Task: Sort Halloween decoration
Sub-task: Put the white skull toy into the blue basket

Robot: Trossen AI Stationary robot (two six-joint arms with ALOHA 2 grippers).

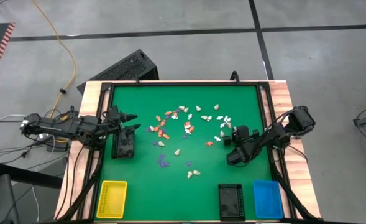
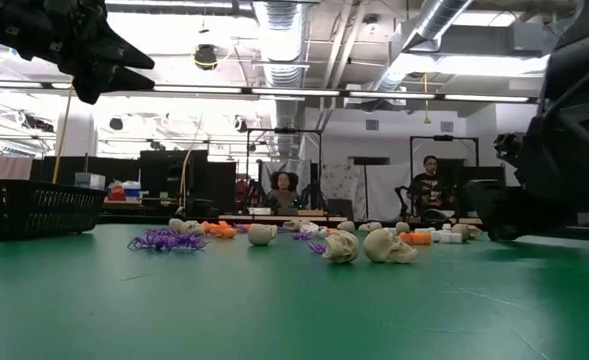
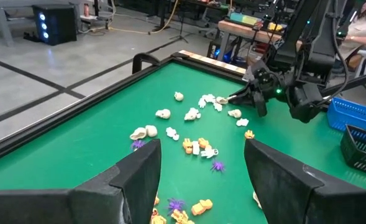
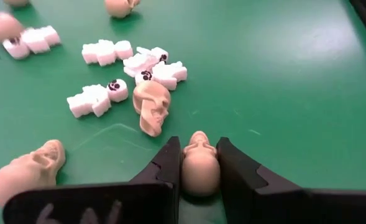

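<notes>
Next, my right gripper lets go of the cream skull inside the blue tray (image 1: 268, 198) at the tray's near edge.
Many tiny Halloween figurines (image 1: 186, 127) in orange, white, cream and purple lie scattered on the green mat. My right gripper (image 1: 225, 140) is low over the mat at the right side of the scatter, shut on a cream skull figurine (image 4: 199, 167). White skeleton figurines (image 4: 99, 98) and other cream skulls (image 4: 150, 106) lie on the mat just beyond its fingertips. My left gripper (image 1: 133, 122) is open and empty, held above a black tray (image 1: 123, 144) at the mat's left side; it also shows in the left wrist view (image 3: 201, 162). My right gripper pinches the cream skull by its two sides (image 4: 186, 171) between its two fingers, the skull's face end pointing out past the fingertips. The fingers slant down toward the table's left. Whether the skull rests on the mat or is lifted off it, I cannot tell.
A yellow tray (image 1: 111, 199), a second black tray (image 1: 230, 202) and a blue tray (image 1: 268, 199) stand along the near edge. A raised dark rim (image 1: 183, 83) frames the mat. Bare mat lies between the scatter and the near trays. People sit in the room behind (image 2: 429, 185).
</notes>
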